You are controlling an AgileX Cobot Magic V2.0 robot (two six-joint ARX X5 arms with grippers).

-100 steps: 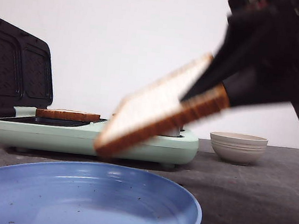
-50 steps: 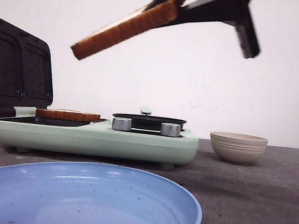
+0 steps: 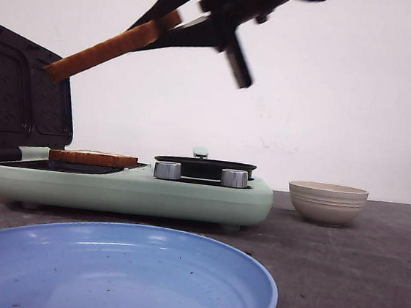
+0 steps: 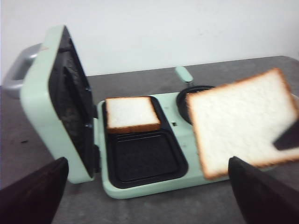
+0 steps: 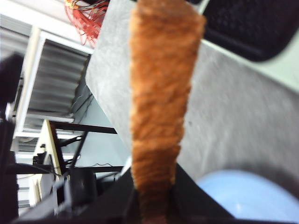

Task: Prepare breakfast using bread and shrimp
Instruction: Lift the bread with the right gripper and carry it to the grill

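Note:
My right gripper will release its slice of bread on the sandwich maker's empty near well (image 3: 41, 164) (image 5: 240, 23), next to the flat slice.
One slice of bread (image 3: 92, 158) lies flat in the far well of the mint-green sandwich maker (image 3: 186, 196); it also shows in the left wrist view (image 4: 131, 113). A second slice of bread (image 3: 102, 50) hangs tilted in the air above the maker, and my right gripper (image 3: 163, 28) is shut on its upper edge. Seen edge-on, that held slice (image 5: 161, 107) runs out from the right gripper (image 5: 154, 205). From the left wrist it shows over the maker's right side (image 4: 238, 121). My left gripper (image 4: 149, 196) stands open and empty in front of the maker. The shrimp is out of view.
The maker's black-lined lid (image 3: 20, 98) stands open at the left. Its near well (image 4: 145, 158) holds nothing. A small black pan (image 3: 204, 165) sits behind two silver knobs (image 3: 167, 170). A beige bowl (image 3: 327, 202) stands at the right, a blue plate (image 3: 112, 276) in front.
My right gripper has carried the held slice up and to the left, from low in front of the maker to high above its open side. The slice on the maker has not moved.

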